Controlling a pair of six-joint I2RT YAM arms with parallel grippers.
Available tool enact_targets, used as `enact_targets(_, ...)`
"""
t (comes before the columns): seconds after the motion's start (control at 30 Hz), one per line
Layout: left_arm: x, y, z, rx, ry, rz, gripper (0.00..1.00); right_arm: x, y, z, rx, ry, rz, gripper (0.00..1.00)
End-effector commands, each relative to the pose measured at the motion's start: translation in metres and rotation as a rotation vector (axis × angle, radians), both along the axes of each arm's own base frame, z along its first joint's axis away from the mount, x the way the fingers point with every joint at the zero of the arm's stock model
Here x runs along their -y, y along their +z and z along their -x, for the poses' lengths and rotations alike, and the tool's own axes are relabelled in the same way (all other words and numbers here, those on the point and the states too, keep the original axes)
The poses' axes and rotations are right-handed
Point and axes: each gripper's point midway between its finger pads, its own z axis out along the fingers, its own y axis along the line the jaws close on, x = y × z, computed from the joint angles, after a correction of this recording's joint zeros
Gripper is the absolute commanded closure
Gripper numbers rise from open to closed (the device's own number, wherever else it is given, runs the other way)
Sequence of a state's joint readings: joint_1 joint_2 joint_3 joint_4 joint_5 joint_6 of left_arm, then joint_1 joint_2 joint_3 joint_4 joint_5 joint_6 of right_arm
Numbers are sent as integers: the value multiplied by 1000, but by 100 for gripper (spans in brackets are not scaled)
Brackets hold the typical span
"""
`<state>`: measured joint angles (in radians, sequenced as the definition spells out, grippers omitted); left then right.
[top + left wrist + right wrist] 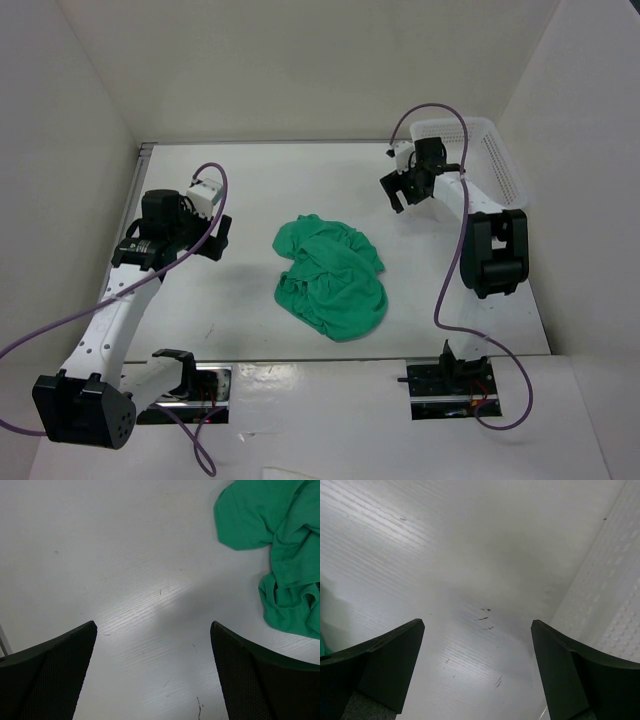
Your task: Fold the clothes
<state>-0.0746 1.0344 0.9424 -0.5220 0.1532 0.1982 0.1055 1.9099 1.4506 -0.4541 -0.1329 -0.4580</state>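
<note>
The green T-shirt has a notch in its edge (374, 271) on the basket's side, and my right gripper should go there next and close on it.
The clothes are one emerald-green T-shirt (332, 278), crumpled in a heap in the middle of the white table (250, 180). The left wrist view shows part of the shirt (280, 545) at its upper right. My left gripper (218, 238) hovers to the left of the heap, apart from it. It is open (153, 626), with only bare table between its fingers. My right gripper (400, 192) stands above and to the right of the shirt, near the far right corner. It is open too (477, 623) and holds nothing.
A white plastic mesh basket (490, 150) stands at the far right corner, right behind the right arm; its wall (615, 600) fills the right side of the right wrist view. White walls enclose the table on the left, back and right.
</note>
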Motion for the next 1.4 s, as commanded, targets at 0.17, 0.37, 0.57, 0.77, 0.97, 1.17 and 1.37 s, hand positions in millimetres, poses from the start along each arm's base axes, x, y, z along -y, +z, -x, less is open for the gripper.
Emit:
enact_targets(0.17,0,2,-2,17,14,16,0,20,30,-34,155,-106,25,4)
enact_targets(0.37,0,2,-2,17,14,16,0,27,32,-54,189,-185,30,4)
enact_targets(0.57,0,2,-2,17,14,16,0,32,24,-75,187,-231,45,4)
enact_targets(0.77,0,2,-2,17,14,16,0,35,24,-90,199,-268,50,4)
enact_targets(0.97,-1,2,-3,18,22,10,0,41,20,-112,213,-332,56,1)
enact_targets(1.17,-1,-3,-4,-1,22,9,0,4,25,-104,173,-248,4,1)
enact_targets(1.37,11,-6,3,-29,-71,27,0,-95,50,-13,109,170,-31,11)
